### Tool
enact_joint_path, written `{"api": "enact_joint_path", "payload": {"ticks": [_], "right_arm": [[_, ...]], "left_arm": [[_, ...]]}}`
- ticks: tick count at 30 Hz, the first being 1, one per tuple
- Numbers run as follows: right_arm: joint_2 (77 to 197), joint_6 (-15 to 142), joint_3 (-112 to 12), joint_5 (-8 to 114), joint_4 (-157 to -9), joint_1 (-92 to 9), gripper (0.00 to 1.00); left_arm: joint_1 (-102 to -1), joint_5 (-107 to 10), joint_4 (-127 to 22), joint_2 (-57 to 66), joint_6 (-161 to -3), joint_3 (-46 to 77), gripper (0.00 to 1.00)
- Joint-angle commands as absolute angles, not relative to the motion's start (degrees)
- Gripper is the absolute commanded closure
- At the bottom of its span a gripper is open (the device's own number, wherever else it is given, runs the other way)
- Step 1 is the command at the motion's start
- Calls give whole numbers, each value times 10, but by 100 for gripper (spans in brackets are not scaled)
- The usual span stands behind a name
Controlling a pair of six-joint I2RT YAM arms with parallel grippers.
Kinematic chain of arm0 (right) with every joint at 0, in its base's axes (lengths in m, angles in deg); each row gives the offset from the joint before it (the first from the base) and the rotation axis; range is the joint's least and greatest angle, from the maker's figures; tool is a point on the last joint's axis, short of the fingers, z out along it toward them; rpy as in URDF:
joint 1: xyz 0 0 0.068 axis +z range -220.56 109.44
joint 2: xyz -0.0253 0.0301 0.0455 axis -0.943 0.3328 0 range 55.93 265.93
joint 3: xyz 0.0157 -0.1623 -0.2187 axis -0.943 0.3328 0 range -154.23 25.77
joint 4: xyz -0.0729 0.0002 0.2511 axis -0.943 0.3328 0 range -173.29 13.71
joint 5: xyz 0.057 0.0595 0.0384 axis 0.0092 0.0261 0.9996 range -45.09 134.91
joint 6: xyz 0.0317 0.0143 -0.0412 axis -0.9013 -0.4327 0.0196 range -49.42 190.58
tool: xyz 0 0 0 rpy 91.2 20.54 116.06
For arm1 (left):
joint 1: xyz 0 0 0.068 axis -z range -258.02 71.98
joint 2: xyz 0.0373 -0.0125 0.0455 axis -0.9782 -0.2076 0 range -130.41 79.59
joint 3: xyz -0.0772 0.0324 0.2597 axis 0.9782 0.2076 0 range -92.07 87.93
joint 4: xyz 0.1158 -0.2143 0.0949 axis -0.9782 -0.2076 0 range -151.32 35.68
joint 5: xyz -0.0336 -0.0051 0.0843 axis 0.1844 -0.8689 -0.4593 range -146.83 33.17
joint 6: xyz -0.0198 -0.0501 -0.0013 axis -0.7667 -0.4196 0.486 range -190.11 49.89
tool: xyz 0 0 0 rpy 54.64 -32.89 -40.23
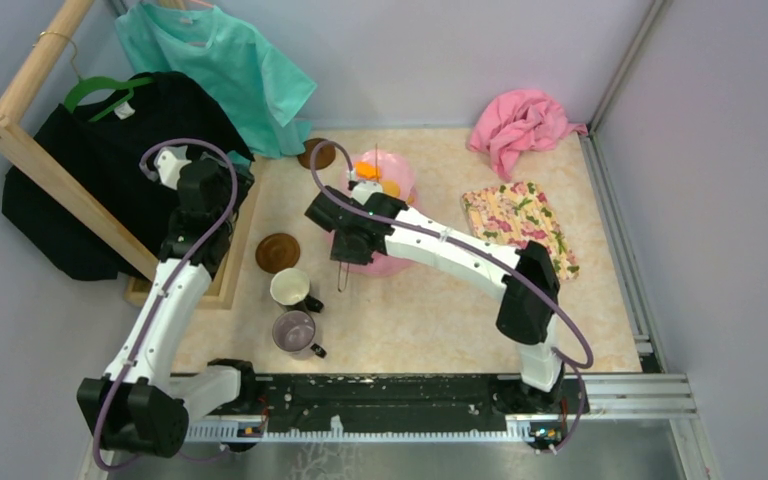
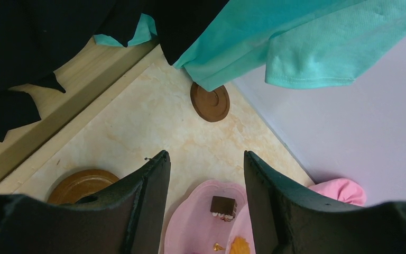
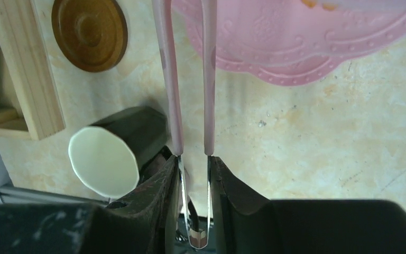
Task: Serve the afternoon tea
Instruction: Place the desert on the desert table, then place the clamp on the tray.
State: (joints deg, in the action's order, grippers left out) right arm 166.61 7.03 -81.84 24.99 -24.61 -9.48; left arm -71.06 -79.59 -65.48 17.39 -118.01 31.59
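Note:
My right gripper needs to set the pink-armed metal tongs down across the middle of the floral tray (image 1: 516, 256). The tongs now point at the stand's bottom tier.
The pink cake stand (image 1: 392, 192) stands mid-table with an orange snack (image 1: 367, 170) and a yellow snack (image 1: 392, 187) on it. My right gripper (image 1: 345, 245) (image 3: 194, 164) is shut on pink-armed metal tongs (image 3: 168, 79), which point at the stand's bottom tier (image 3: 296, 47). A black mug (image 1: 290, 288) (image 3: 105, 159) and a grey-purple mug (image 1: 295, 331) stand near the front. One brown saucer (image 1: 277, 252) (image 3: 90, 33) lies left of the stand, another (image 1: 317, 154) (image 2: 210, 102) at the back. My left gripper (image 1: 230, 190) (image 2: 206, 164) is open and empty, by the black shirt.
A wooden clothes rack (image 1: 50, 170) with a black shirt (image 1: 110, 170) and a teal shirt (image 1: 230, 60) fills the left side. A pink cloth (image 1: 520, 125) and a floral tray (image 1: 520, 225) lie at the right. Walls close the back and right.

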Motion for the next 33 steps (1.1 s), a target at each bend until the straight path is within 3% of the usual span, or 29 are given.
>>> {"api": "enact_joint_path", "payload": {"ticks": [1,10,18,24,33], "right_arm": [[1602,106,-805,223,-252,-67,77],[1514,114,-704,186,-211,-31,83],[1354,31,-556,134,-152,-30,88],[1257,16,-441,157,-162,-131,89],[1254,173,-363,221,-293,-416,91]], "left_arm": [[-715,-808,-647,193,-1171,314,41],[-715,-814,-645,196,-1162,317,41],[-715,-806,-634,193,-1160,329,41],[-715,-791,-624,192,-1161,344,42],[-715,-777,-612,185,-1143,346,42]]}}
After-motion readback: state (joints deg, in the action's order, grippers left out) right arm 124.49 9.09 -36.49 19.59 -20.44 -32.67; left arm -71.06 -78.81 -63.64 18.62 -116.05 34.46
